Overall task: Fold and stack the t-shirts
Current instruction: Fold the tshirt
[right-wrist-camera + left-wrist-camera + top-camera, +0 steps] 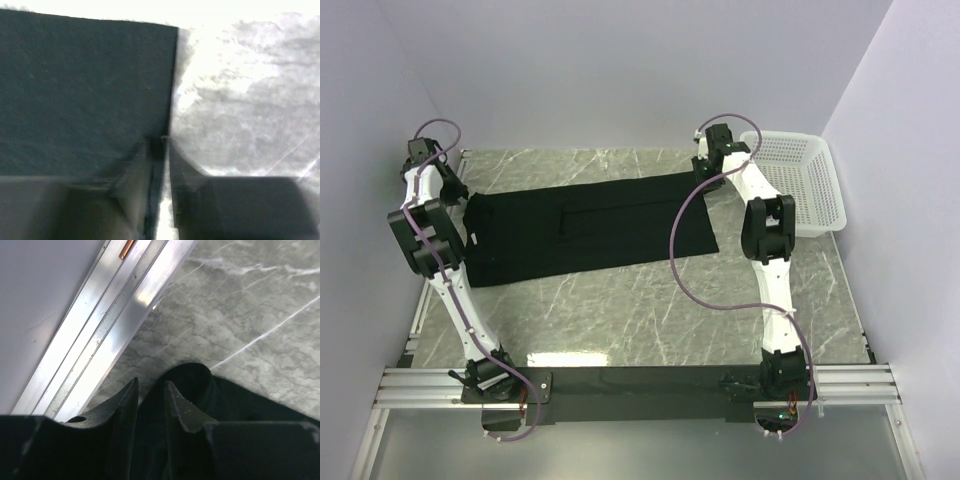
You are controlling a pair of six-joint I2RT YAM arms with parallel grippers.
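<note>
The black t-shirt's corner bunches by my left fingertips; I need to pull the bunched tip [204, 370] toward the aluminium rail.
The black t-shirt [590, 225] lies flat across the far half of the marble table, folded into a long band, with no logo showing. My left gripper [460, 195] is at its left end. In the left wrist view the left gripper [151, 382] has its jaws close together but slightly open, with a bunched fold of the t-shirt [200, 385] just to their right. My right gripper [703, 170] is at the shirt's far right corner. In the right wrist view the right gripper [160, 140] has its jaws nearly closed on the straight edge of the t-shirt [85, 90].
A white perforated basket [800, 180] stands at the far right against the wall, just right of the right arm. An aluminium rail [100, 340] runs along the table's left edge beside the left gripper. White walls close in three sides. Bare marble [650, 310] lies in front of the shirt.
</note>
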